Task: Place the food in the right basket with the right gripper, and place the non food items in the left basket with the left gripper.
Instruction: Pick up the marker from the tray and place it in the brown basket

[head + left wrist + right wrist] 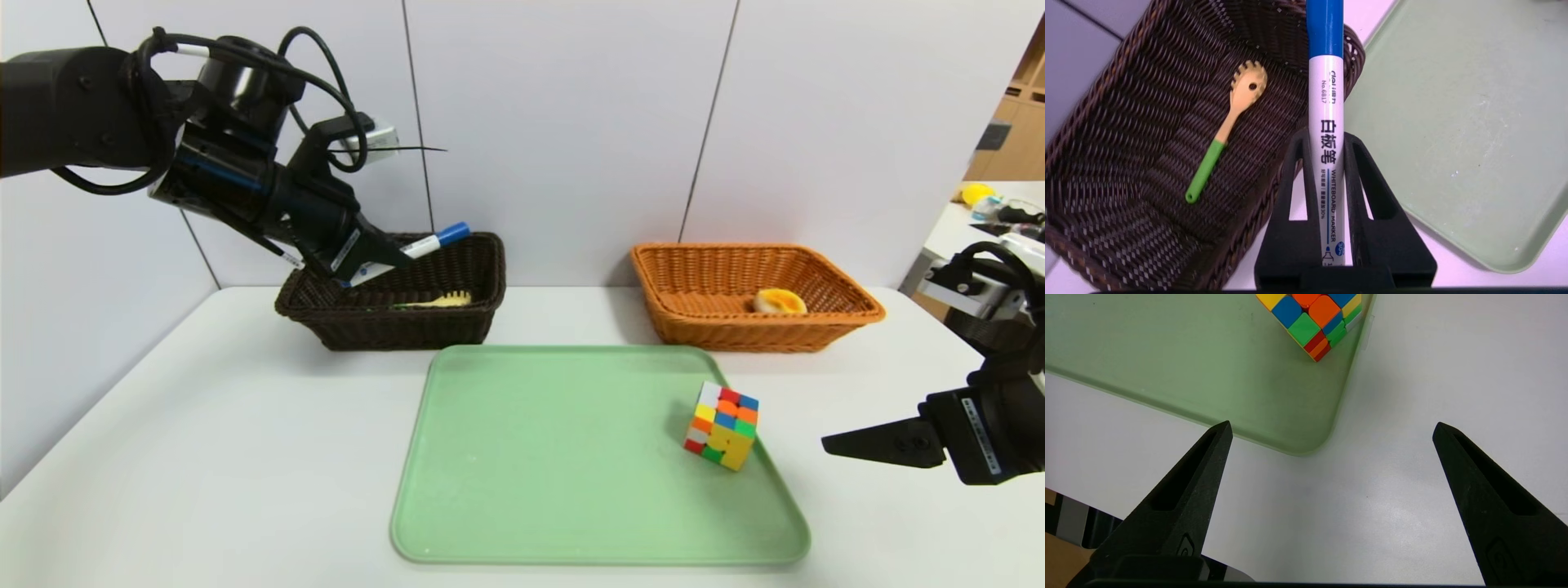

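Next, I let go of the white marker with my left gripper along the pale yellow fork's neck (438,293) (1237,124) in the dark brown basket. The marker now hangs by that basket's near rim, still short of the fork.
My left gripper (400,260) hangs over the dark brown left basket (482,310), shut on the white marker (433,242) with the blue cap; in the left wrist view the marker (1326,134) stands between the fingers of the left gripper (1326,136). The pale yellow fork with a green handle (1224,134) lies in that basket (1126,122). The bun-like food (780,301) sits in the orange-brown right basket (816,327). The multicoloured cube (722,425) rests on the green tray's right side. My right gripper (826,445) stands open near the table's right edge, apart from the cube (1310,322).
The green tray (531,457) lies at the table's middle front, its corner (1298,445) just ahead of my right gripper (1331,428). A white wall stands behind the baskets. Another table with clutter (992,204) shows at far right.
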Tool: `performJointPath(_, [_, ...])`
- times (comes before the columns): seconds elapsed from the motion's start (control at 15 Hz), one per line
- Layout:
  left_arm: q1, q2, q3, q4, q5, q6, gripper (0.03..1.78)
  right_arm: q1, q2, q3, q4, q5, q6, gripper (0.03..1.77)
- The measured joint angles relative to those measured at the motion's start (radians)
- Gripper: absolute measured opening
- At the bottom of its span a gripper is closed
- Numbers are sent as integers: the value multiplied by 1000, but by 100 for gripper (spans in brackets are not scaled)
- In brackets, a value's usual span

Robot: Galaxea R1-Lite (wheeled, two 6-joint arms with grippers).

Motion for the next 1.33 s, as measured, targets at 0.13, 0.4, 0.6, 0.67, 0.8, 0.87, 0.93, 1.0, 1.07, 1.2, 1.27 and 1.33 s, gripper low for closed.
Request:
performJointPath(0.13, [52,30,-15,-4,-107,109,24,0,-4,7,1,0,0,170])
performJointPath(0.4, [120,114,-82,-4,-243,320,24,9,-13,19,-1,0,0,170])
performJointPath(0.6, [132,183,-113,-43,-244,376,24,15,-16,19,-1,0,2,170])
performJointPath(0.67, [132,206,-115,-57,-241,375,24,17,-19,19,-1,-1,2,170])
performJointPath(0.8, [132,250,-118,-98,-237,370,24,18,-28,16,-1,-1,0,170])
performJointPath(0.87, [132,272,-119,-132,-230,354,24,18,-32,13,-1,-1,0,170])
performJointPath(0.93, [132,294,-119,-176,-216,328,24,18,-35,10,-1,0,-1,170])
performJointPath(1.0, [132,311,-119,-216,-203,300,24,18,-37,7,-1,0,-1,170])
performJointPath(1.07, [132,327,-119,-252,-192,272,24,19,-38,5,-2,0,-1,170])
performJointPath(1.2, [132,344,-120,-268,-176,246,48,19,-39,5,-2,0,-1,170])
performJointPath(1.27, [131,349,-121,-269,-172,245,63,19,-39,5,-1,0,-1,170])
performJointPath(1.33, [131,353,-121,-269,-170,244,77,19,-40,6,-1,0,-1,170])
